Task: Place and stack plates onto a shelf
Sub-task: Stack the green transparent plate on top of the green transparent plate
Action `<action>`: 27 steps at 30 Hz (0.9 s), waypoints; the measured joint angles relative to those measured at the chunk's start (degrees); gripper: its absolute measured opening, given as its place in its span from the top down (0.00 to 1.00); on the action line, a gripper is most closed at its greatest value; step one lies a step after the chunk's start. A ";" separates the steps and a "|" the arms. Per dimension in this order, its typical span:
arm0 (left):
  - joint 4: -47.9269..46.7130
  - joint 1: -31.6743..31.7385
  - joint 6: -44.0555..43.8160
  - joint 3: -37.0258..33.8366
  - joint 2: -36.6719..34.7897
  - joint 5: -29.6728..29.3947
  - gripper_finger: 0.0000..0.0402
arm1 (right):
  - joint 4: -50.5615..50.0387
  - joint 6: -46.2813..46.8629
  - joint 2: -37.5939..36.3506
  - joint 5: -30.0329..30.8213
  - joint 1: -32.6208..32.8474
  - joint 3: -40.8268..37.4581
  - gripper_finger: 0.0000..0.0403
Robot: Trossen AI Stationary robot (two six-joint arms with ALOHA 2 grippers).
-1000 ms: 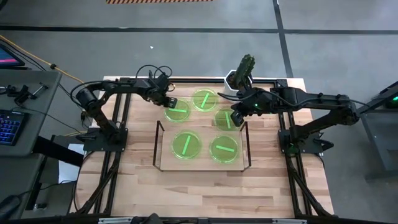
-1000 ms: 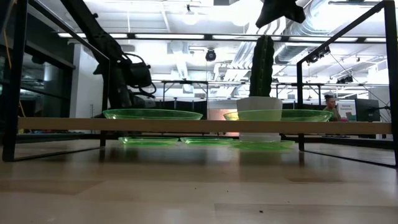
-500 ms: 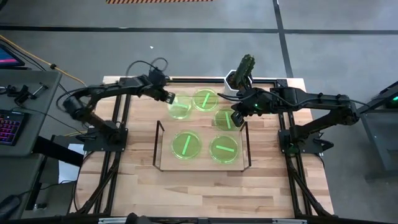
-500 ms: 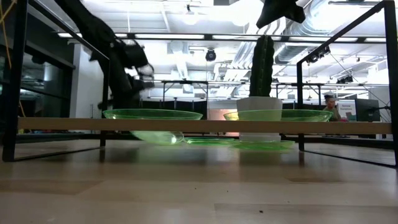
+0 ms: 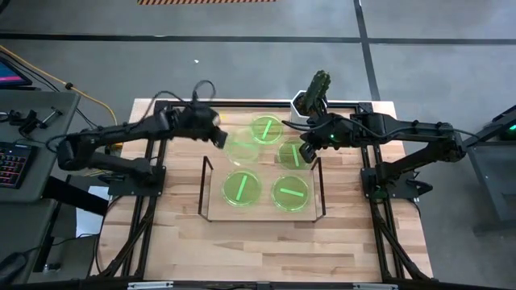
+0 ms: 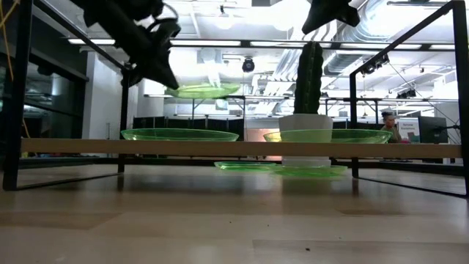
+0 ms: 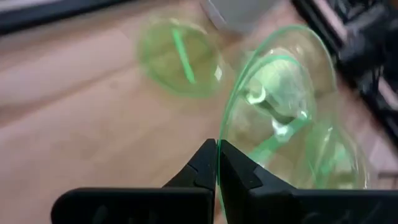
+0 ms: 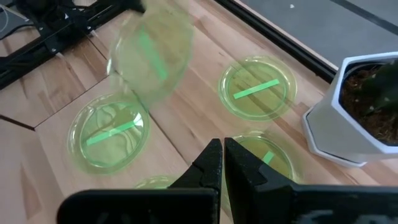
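Note:
The left gripper will release the green plate on top of the shelf plate farther from the cactus (image 5: 241, 189).
My left gripper (image 5: 218, 137) is shut on a green plate (image 5: 240, 147) that hangs in the air just behind the shelf (image 5: 262, 216), higher than the shelf board (image 6: 73, 147). Two plates (image 5: 240, 187) (image 5: 290, 192) lie flat on the shelf. One more plate (image 5: 266, 129) lies on the table behind the shelf. My right gripper (image 5: 306, 151) is shut and hovers high over another plate (image 5: 292, 153) there, touching nothing. My left gripper pinches the plate's rim (image 7: 219, 138) on its left side between the two fingers. The fingers come from the table's left, slanting down. The plate (image 6: 203, 91) is lifted clear of table and shelf and reaches out toward the right, nearly level.
A white pot with a cactus (image 5: 310, 101) stands at the far edge, close behind my right gripper. A larger black metal frame (image 5: 157, 145) runs along both sides of the table. Bare wood lies in front of the shelf.
My left gripper has shut on the rim of the left rear plate and risen. The plate first tipped up by that edge, then came clear of the table, and now hangs above shelf height, a little nearer the shelf.

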 joint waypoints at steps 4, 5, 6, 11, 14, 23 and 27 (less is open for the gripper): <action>-1.07 -5.20 1.13 4.58 2.96 -2.90 1.00 | 0.07 0.00 0.00 0.17 0.00 0.00 1.00; -2.23 -5.30 2.64 6.53 3.81 -3.04 1.00 | 0.25 0.00 0.00 0.17 0.00 0.00 1.00; -3.99 -5.26 4.83 9.01 4.75 -3.25 1.00 | 0.47 0.00 0.00 0.17 0.00 0.00 1.00; -14.74 -4.01 20.21 22.84 11.54 -5.08 1.00 | 0.46 -0.03 0.00 0.03 0.00 0.00 1.00; -20.11 -4.33 30.07 29.22 15.98 -3.57 1.00 | 0.44 -0.84 0.00 -0.52 0.00 0.00 1.00; -23.98 -13.19 44.95 33.62 22.79 -0.65 1.00 | 0.44 -0.87 0.00 -0.92 0.02 0.00 1.00; -22.83 -17.30 45.56 33.62 25.07 -3.29 1.00 | 0.45 -0.87 0.00 -0.92 0.02 0.00 1.00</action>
